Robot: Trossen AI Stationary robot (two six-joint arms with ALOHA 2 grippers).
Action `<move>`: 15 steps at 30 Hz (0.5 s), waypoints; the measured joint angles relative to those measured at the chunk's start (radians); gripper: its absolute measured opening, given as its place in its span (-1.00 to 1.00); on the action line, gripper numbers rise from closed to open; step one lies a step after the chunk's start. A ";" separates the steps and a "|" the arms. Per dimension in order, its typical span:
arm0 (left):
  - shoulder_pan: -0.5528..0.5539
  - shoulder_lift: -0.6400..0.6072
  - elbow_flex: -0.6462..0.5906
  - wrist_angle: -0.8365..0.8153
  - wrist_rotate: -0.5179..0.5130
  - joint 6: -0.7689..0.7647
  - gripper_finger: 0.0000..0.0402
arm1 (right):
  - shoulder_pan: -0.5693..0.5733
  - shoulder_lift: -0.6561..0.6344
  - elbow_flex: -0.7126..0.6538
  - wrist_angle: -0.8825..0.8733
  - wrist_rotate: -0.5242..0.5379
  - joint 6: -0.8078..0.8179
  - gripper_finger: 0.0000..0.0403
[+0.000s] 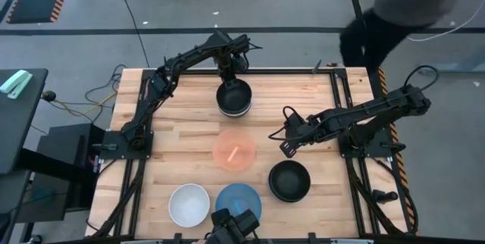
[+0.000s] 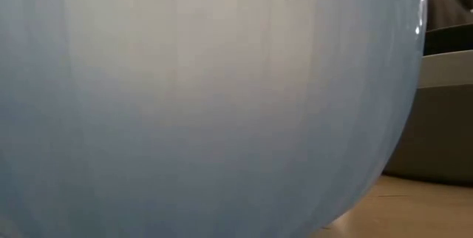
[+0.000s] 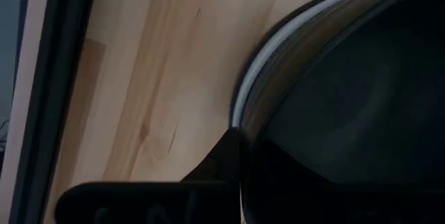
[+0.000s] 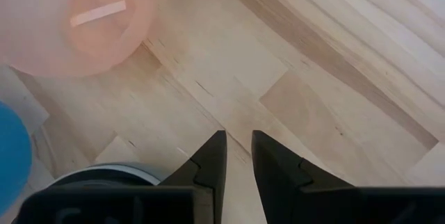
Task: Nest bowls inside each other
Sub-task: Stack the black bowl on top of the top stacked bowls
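Note:
The white-rimmed bowl is at the table's far middle. Next, my left gripper lets go of the top black bowl inside the white-rimmed bowl (image 1: 233,102) (image 3: 354,99) there.
A stack of bowls (image 1: 233,98) with a black bowl on top and a white rim below stands at the table's far middle; my left gripper (image 1: 227,76) is at its far rim, shut on it. The salmon-pink bowl (image 1: 235,150) rests at the centre and also shows in the right wrist view (image 4: 83,15). A black bowl (image 1: 289,181), a white bowl (image 1: 189,204) and the blue bowl (image 1: 238,201) stand near the front edge. My right gripper (image 4: 238,156) hovers part open and empty over bare wood, right of the pink bowl and beyond the front black bowl. My left gripper is on the far rim of the stack (image 3: 238,116), coming from the far side and above. One finger (image 3: 221,165) stands outside the white rim; the other is lost against the black bowl's dark inside (image 3: 348,113). The stack rests on the table.
The blue bowl's wall (image 2: 207,105) fills the low view, right in front of that camera. A person (image 1: 409,5) moves beyond the table's far right corner. Bare wood lies at the table's left and far right (image 1: 303,92).

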 joint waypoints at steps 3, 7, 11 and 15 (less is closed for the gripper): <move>-0.007 0.000 0.000 -0.003 0.001 0.001 -0.94 | 0.000 0.000 0.000 0.000 0.000 0.003 -0.62; -0.010 0.000 0.000 -0.026 0.003 0.004 -0.94 | 0.000 0.000 0.000 0.000 0.000 0.003 -0.62; -0.014 0.018 0.000 -0.035 0.000 0.000 -0.94 | 0.000 0.000 0.000 0.000 0.000 0.001 -0.62; -0.015 0.047 0.003 -0.046 -0.007 -0.002 -0.94 | 0.000 0.000 0.000 0.011 0.000 0.003 -0.62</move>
